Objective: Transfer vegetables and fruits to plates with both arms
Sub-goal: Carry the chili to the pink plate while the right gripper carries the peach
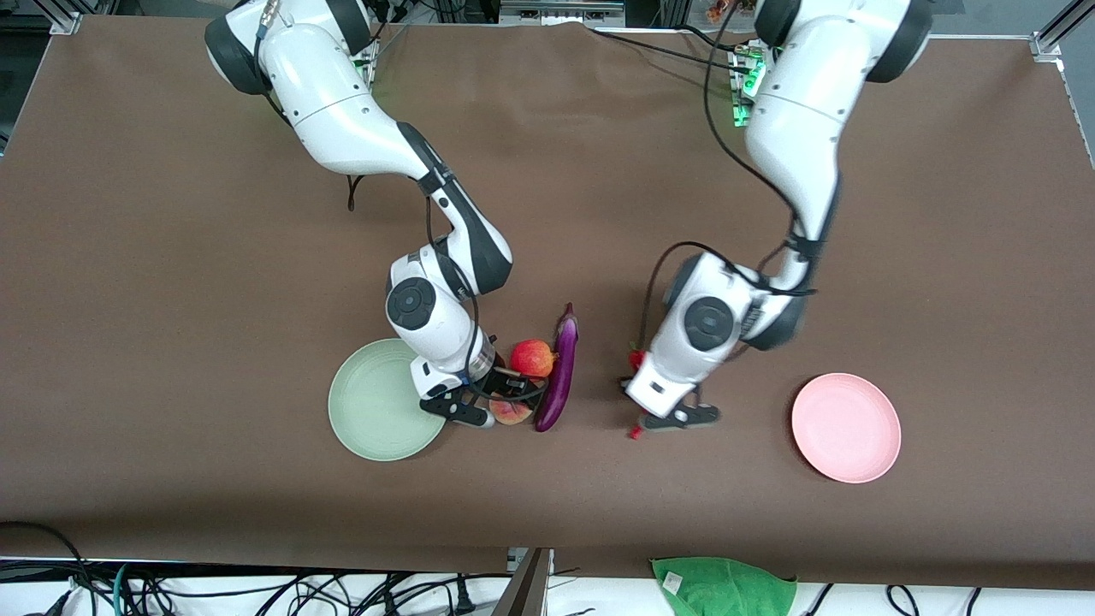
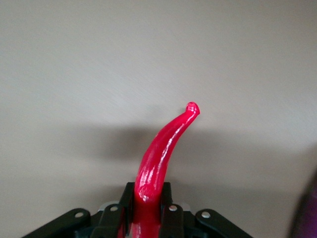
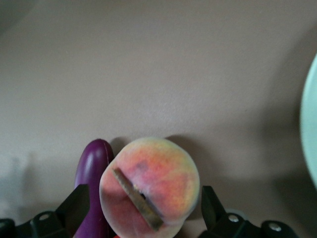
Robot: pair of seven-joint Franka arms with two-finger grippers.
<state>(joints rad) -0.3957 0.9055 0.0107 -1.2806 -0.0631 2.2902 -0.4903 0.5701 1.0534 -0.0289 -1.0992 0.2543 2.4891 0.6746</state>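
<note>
My left gripper will release the red chili pepper on the pink plate (image 1: pixel 868 447), near the plate's rim. The chili is now held low over the table.
My left gripper (image 1: pixel 638 421) is low over the brown table, between the eggplant and the pink plate (image 1: pixel 845 427), and is shut on the curved red chili pepper (image 2: pixel 164 151). The chili's tip pokes out past the fingers. My right gripper (image 1: pixel 500 402) is open and down around the yellowish-pink peach (image 3: pixel 148 183), one finger (image 3: pixel 75 202) on each side, with small gaps. The peach (image 1: pixel 511 414) lies beside the mint green plate (image 1: pixel 376 402). The red apple (image 1: pixel 532 358) and the long purple eggplant (image 1: pixel 560 372) lie right by it.
The eggplant (image 3: pixel 91 168) lies close against one right finger. The green plate's rim (image 3: pixel 310 129) is a short way from the other finger. A green cloth (image 1: pixel 723 586) and cables lie off the table's near edge.
</note>
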